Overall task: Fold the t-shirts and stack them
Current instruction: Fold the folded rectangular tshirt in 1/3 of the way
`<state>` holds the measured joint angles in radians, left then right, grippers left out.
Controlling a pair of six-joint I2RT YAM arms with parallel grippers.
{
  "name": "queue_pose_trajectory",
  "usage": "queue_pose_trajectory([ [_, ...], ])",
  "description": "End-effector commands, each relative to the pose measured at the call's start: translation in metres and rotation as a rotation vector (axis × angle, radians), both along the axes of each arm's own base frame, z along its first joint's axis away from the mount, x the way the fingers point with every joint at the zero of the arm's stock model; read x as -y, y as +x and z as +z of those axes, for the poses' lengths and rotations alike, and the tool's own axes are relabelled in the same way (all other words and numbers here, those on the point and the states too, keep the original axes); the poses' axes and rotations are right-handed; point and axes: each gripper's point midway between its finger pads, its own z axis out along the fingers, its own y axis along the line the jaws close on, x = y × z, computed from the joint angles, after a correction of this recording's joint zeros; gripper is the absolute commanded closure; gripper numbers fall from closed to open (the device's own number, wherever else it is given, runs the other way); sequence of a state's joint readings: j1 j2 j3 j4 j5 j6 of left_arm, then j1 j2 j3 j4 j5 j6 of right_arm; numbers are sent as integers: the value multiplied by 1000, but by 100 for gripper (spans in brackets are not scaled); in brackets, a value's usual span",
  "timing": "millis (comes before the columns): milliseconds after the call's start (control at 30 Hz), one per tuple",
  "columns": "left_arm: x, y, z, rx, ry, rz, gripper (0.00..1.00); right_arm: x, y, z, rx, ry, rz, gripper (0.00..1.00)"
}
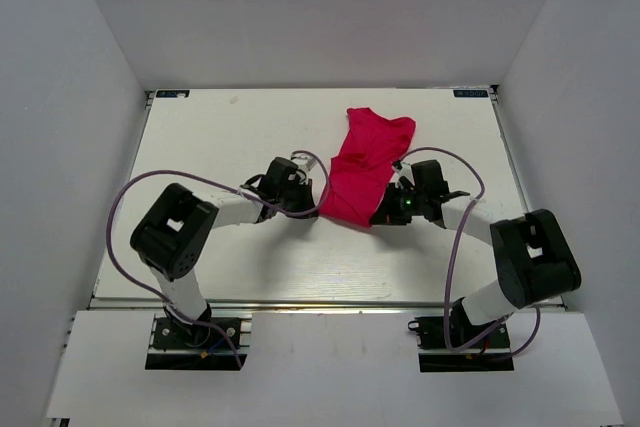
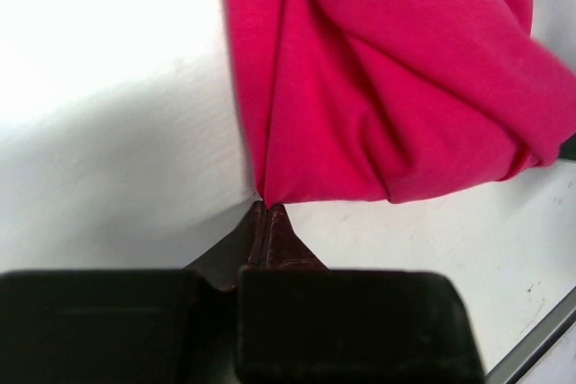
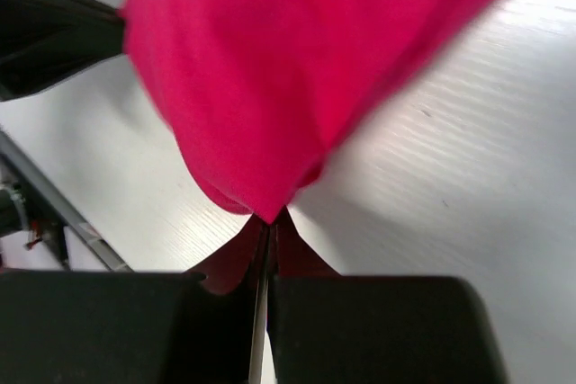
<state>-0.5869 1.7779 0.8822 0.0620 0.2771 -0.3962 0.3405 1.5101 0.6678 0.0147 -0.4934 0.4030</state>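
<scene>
A loose fold slants beyond my held near end of the t-shirt; next I lay that end down and take the t-shirt's middle [image 1: 352, 169] to straighten it.
The crimson-pink t-shirt [image 1: 364, 162] is bunched in a narrow strip running from the table's far middle toward the near middle. My left gripper [image 1: 318, 205] is shut on its near left edge; in the left wrist view the gripper [image 2: 267, 206] pinches a corner of the t-shirt [image 2: 396, 87]. My right gripper [image 1: 378, 213] is shut on its near right edge; in the right wrist view the gripper [image 3: 270, 220] pinches a fold of the t-shirt [image 3: 297, 60]. The near end hangs lifted between the two grippers. The white neck tag is hidden.
The white table [image 1: 230, 137] is enclosed by white walls at the back and both sides. Purple cables [image 1: 120, 217] loop from both arms over the table. The table's near edge shows in the left wrist view [image 2: 540, 339].
</scene>
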Motion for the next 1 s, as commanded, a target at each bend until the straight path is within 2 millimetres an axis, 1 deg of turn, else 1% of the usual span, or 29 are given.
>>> queue_pose_trajectory([
  [0, -20, 14, 34, 100, -10, 121, 100, 22, -1, 0, 39, -114, -40, 100],
  [67, -32, 14, 34, 120, 26, 165, 100, 29, -10, -5, 13, -151, -39, 100],
  [100, -37, 10, 30, 116, 37, 172, 100, 35, -14, -10, 3, -175, -45, 100],
  [133, -38, 8, 34, 124, 31, 172, 100, 37, -16, -11, -3, -181, -48, 100],
  [167, -43, 8, 30, 121, 45, 196, 100, 39, -22, -15, -16, -189, -51, 100],
  [200, -44, 6, 31, 124, 43, 196, 100, 44, -24, -17, -11, -208, -58, 100],
  [233, -46, 2, 26, 113, 52, 195, 100, 47, -30, -21, -31, -216, -60, 100],
  [267, -47, 1, 25, 106, 57, 195, 100, 46, -32, -21, -32, -207, -54, 100],
  [300, -51, -5, 19, 84, 74, 193, 100, 45, -35, -22, -29, -207, -35, 100],
  [367, -48, -10, 16, 70, 59, 171, 100, 44, -38, -20, -42, -200, -23, 100],
  [400, -48, -15, 16, 67, 55, 152, 100, 42, -36, -17, -22, -186, -12, 100],
  [467, -40, -22, 19, 64, 25, 103, 100, 31, -38, -9, -4, -121, 33, 100],
  [500, -39, -26, 17, 51, 25, 94, 100, 27, -37, -5, 11, -106, 50, 100],
  [533, -39, -23, 20, 60, 30, 85, 98, 23, -37, -1, 13, -91, 72, 100],
  [567, -34, -23, 25, 63, 28, 74, 87, 19, -37, 3, 25, -66, 96, 95],
  [600, -35, -29, 17, 34, 46, 54, 66, 16, -37, 6, 34, -55, 114, 86],
  [633, -33, -27, 21, 39, 43, 54, 54, 12, -36, 12, 49, -36, 139, 77],
  [667, -32, -24, 25, 47, 38, 54, 40, 7, -36, 17, 56, -10, 159, 73],
  [700, -35, -28, 21, 26, 52, 54, 38, 5, -35, 22, 67, 1, 169, 71],
  [733, -36, -26, 22, 35, 64, 56, 32, 1, -31, 32, 95, 21, 185, 69],
  [767, -36, -24, 24, 38, 71, 63, 24, -1, -30, 36, 106, 36, 198, 66],
  [800, -39, -25, 31, 47, 74, 71, 16, -2, -28, 43, 130, 43, 203, 66],
  [833, -39, -21, 38, 63, 71, 78, 6, -3, -25, 47, 147, 41, 204, 64],
  [867, -38, -18, 46, 89, 63, 71, 6, -4, -17, 55, 175, 32, 198, 62],
  [900, -37, -17, 53, 110, 55, 66, 0, -1, -13, 57, 177, 19, 177, 62],
  [967, -31, -9, 65, 157, 32, 49, 0, 7, 8, 62, 207, -38, 91, 62],
])
